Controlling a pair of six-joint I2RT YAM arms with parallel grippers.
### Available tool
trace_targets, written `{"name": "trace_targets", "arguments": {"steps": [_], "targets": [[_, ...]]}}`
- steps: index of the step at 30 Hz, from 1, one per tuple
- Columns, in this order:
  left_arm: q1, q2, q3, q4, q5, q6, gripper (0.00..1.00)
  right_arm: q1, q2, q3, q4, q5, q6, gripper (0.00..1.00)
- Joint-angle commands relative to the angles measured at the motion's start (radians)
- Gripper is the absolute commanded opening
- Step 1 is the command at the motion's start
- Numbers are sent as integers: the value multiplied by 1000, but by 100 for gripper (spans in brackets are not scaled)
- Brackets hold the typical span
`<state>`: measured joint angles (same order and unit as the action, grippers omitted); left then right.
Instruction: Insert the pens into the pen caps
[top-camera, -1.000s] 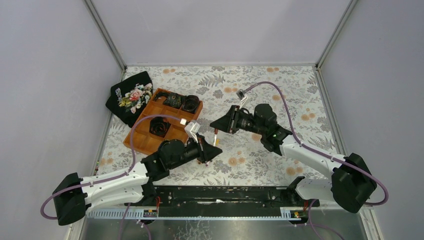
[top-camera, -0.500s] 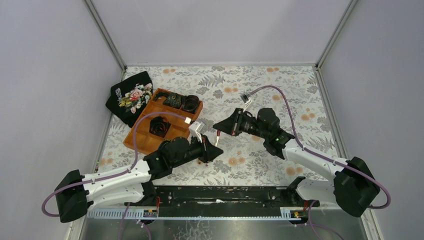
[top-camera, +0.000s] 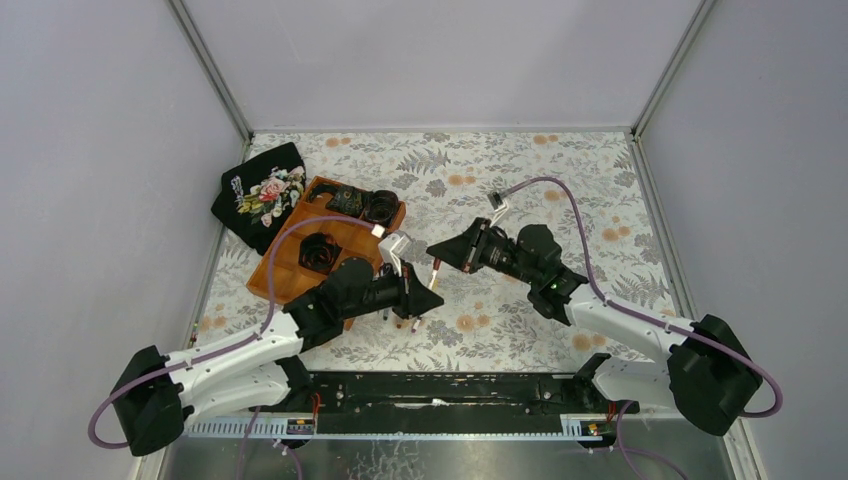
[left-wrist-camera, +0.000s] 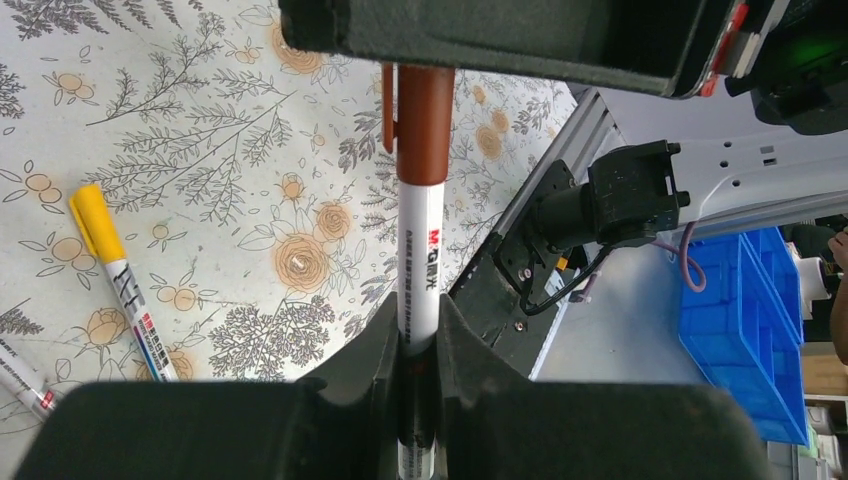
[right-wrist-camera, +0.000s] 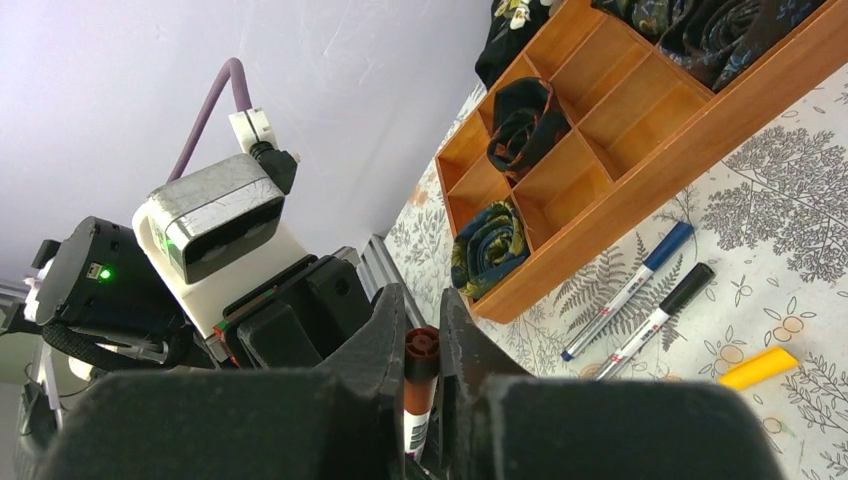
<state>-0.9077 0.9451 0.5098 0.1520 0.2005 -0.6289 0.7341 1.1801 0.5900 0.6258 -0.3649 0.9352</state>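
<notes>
My left gripper will let go of the white pen on the table (top-camera: 406, 305) (left-wrist-camera: 84, 368) between the black-capped pen and the yellow-capped pen.
A white pen (left-wrist-camera: 421, 270) stands in the air between the two arms, and my left gripper (left-wrist-camera: 420, 312) is shut on its barrel. A red pen cap (left-wrist-camera: 425, 130) sits on the pen's far end, and my right gripper (right-wrist-camera: 422, 322) is shut on that red cap (right-wrist-camera: 421, 350). From above, the pen (top-camera: 430, 278) spans the small gap between the left gripper (top-camera: 428, 300) and the right gripper (top-camera: 438, 249). A yellow-capped pen (left-wrist-camera: 112, 268) lies on the table. A blue-capped pen (right-wrist-camera: 630, 290) and a black-capped pen (right-wrist-camera: 655, 315) lie beside the tray.
A wooden divided tray (top-camera: 283, 272) holding rolled dark fabrics stands at the left, with a black flowered cloth (top-camera: 260, 193) behind it. The arms' black base rail (top-camera: 440, 392) runs along the near edge. A blue bin (left-wrist-camera: 760, 320) stands off the table.
My right gripper has shut on the red cap at the pen's end. The left gripper has stayed almost in place with the pen.
</notes>
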Motion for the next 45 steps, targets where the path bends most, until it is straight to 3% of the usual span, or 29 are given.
{"name": "trace_targets", "arguments": {"steps": [1,5,7,8,12,14,16,19,25,30,40,45], "targets": [[85,-21,122,273,-69,13,0,142,39,-80,-141,-258,4,0],[95,-18,134,204,-70,50,0,154,16,-113,-113,-217,34,0],[94,-10,121,136,-86,63,0,154,-25,-77,-212,-119,-17,1],[94,-2,106,98,-92,63,0,153,-45,-47,-313,-58,-55,6],[79,45,44,-51,-141,34,0,150,-121,81,-576,247,-183,52],[58,77,25,-128,-192,9,0,145,-146,131,-654,368,-237,68],[38,125,20,-180,-232,-12,0,128,-154,162,-708,460,-269,78],[21,222,44,-247,-270,-37,0,76,-132,187,-758,482,-317,89],[-6,361,113,-334,-363,-66,0,-46,-122,151,-782,443,-324,91],[-7,421,139,-351,-374,-66,14,-70,-134,122,-777,436,-323,92],[-3,428,189,-319,-372,-18,66,-112,-94,130,-776,422,-400,94],[107,435,262,-258,-315,61,89,-204,-5,178,-761,361,-463,97]]}}
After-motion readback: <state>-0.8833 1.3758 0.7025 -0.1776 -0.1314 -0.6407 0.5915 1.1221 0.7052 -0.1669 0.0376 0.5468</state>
